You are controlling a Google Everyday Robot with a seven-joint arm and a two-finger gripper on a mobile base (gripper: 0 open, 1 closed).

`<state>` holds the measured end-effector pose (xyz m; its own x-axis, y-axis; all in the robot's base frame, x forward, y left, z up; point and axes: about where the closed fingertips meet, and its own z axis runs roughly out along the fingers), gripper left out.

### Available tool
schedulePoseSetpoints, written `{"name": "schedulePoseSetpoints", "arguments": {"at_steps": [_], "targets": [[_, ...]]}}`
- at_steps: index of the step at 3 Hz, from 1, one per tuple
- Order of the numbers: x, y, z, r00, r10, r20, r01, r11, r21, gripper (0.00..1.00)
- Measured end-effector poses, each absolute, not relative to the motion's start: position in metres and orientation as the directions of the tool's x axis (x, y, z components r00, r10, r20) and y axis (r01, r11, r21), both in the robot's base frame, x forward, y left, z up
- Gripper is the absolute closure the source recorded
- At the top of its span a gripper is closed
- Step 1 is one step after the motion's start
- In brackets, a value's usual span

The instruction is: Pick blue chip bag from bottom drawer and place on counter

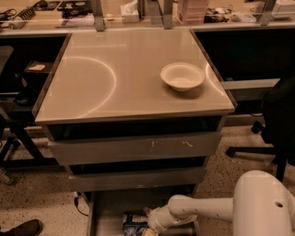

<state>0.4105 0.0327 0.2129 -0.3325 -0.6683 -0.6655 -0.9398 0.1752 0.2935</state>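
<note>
The blue chip bag in the open bottom drawer has an edge (pixel 143 224) nearest the white arm, and my gripper needs to close on it next.
The blue chip bag (pixel 132 223) lies on the floor of the open bottom drawer (pixel 105 212), at the bottom edge of the camera view. My gripper (pixel 148 225) reaches down into the drawer from the right and sits against the bag's right side, partly cut off by the frame edge. The white arm (pixel 207 208) runs from the lower right. The counter (pixel 115 73) is a glossy beige tabletop with a dark rim above the drawers.
A white bowl (pixel 182 76) stands on the counter's right side. Two closed grey drawers (pixel 133 147) sit above the open one. A cluttered workbench (pixel 138 14) runs along the back. A black chair (pixel 276 120) is at right, a shoe (pixel 20 227) at lower left.
</note>
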Motion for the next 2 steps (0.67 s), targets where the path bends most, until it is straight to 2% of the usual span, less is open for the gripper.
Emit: {"name": "schedulePoseSetpoints", "arguments": {"at_steps": [2], "targets": [[0.413, 0.056, 0.155, -0.353, -0.644, -0.679, -0.931, 0.167, 0.325, 0.0]]}}
